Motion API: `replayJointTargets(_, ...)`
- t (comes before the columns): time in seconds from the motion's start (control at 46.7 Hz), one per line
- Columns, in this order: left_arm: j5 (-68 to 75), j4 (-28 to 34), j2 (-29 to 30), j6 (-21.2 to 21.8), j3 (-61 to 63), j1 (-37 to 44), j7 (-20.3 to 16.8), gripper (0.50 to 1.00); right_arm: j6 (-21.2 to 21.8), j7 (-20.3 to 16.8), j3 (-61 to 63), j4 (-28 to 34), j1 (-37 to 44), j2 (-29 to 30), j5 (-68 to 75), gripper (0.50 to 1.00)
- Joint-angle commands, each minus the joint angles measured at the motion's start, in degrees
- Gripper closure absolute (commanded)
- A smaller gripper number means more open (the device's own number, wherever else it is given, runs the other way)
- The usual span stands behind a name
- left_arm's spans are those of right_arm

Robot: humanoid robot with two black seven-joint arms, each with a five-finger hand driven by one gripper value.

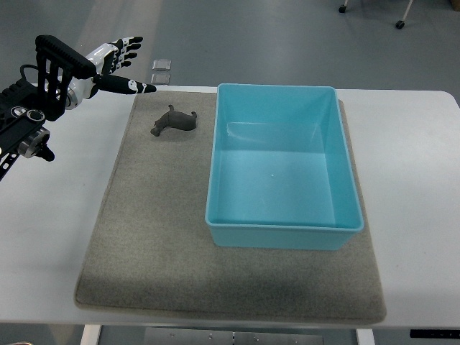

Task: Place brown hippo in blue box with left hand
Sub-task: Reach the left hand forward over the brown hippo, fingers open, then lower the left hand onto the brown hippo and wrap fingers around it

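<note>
The brown hippo on the grey mat should be next for my left gripper, which will go to it and close around the middle of its body (172,121).
A small brown hippo (173,121) lies on the grey mat (151,237), near its far left corner. To its right stands the blue box (282,223), open-topped and with nothing inside. My left hand (123,66) hovers above the table's far left edge, up and to the left of the hippo, with its fingers spread and holding nothing. A clear gap separates the hand from the toy.
The mat lies on a white table (50,237). Two small square plates (161,70) sit on the floor beyond the table's far edge. Chair casters (399,24) show at the top right.
</note>
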Motion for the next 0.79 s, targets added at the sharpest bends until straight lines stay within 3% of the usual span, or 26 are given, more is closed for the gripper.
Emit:
replayJointTargets(0.0,2.88,-0.47,-0.14,0.88,-0.05,-0.18,0.00,0.504,0.00,0.00,0.00,0.00,0.00,0.00,0.00,0.564)
replayJointTargets(0.321,17.99,-4.69,0.04,-0.35,0.04,-1.23,0.00,0.506,0.00,0.00,0.00,0.00,0.00,0.00,0.00,0.564)
replayJointTargets(0.535,27.23,-4.87,-0.23,-4.83,0.04,-1.76,-0.08,0.508,0.00,0.00,0.00,0.00,0.00,0.00,0.00,0.564)
replayJointTargets(0.77,33.12,-4.34,-0.58,-5.18,3.64,-2.90,0.00,0.521,0.00,0.00,0.00,0.00,0.00,0.00,0.00,0.564)
